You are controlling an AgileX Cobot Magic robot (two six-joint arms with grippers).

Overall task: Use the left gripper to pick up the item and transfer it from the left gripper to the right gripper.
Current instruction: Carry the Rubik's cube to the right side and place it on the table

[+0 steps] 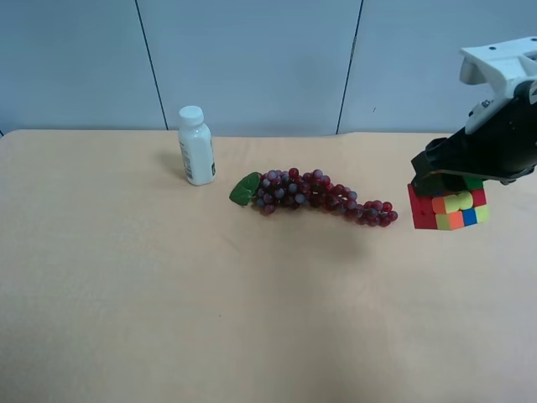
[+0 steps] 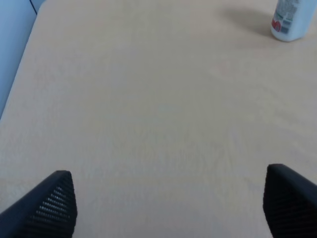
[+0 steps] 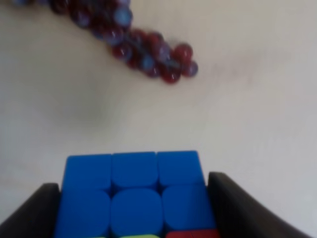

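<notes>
The robot's right gripper should put the puzzle cube down on the table (image 1: pixel 398 257) in front of the grape bunch's narrow end.
The puzzle cube (image 1: pixel 450 208) hangs above the table at the exterior high view's right, clamped in my right gripper (image 1: pixel 453 178), the black claw with a white wrist housing. In the right wrist view the cube's blue face (image 3: pixel 133 191) fills the gap between the two black fingers (image 3: pixel 34 210), which press on both sides of it. My left gripper (image 2: pixel 168 176) shows only in the left wrist view. Its two black fingertips (image 2: pixel 57 198) stand wide apart over bare table with nothing between them. It is out of the exterior high view.
A white bottle (image 1: pixel 195 147) stands upright at the back left of the tan table (image 1: pixel 168 294); it also shows in the left wrist view (image 2: pixel 290 20). A red-purple grape bunch (image 1: pixel 323 195) with a green leaf lies mid-table, just left of the cube, and shows in the right wrist view (image 3: pixel 143 49).
</notes>
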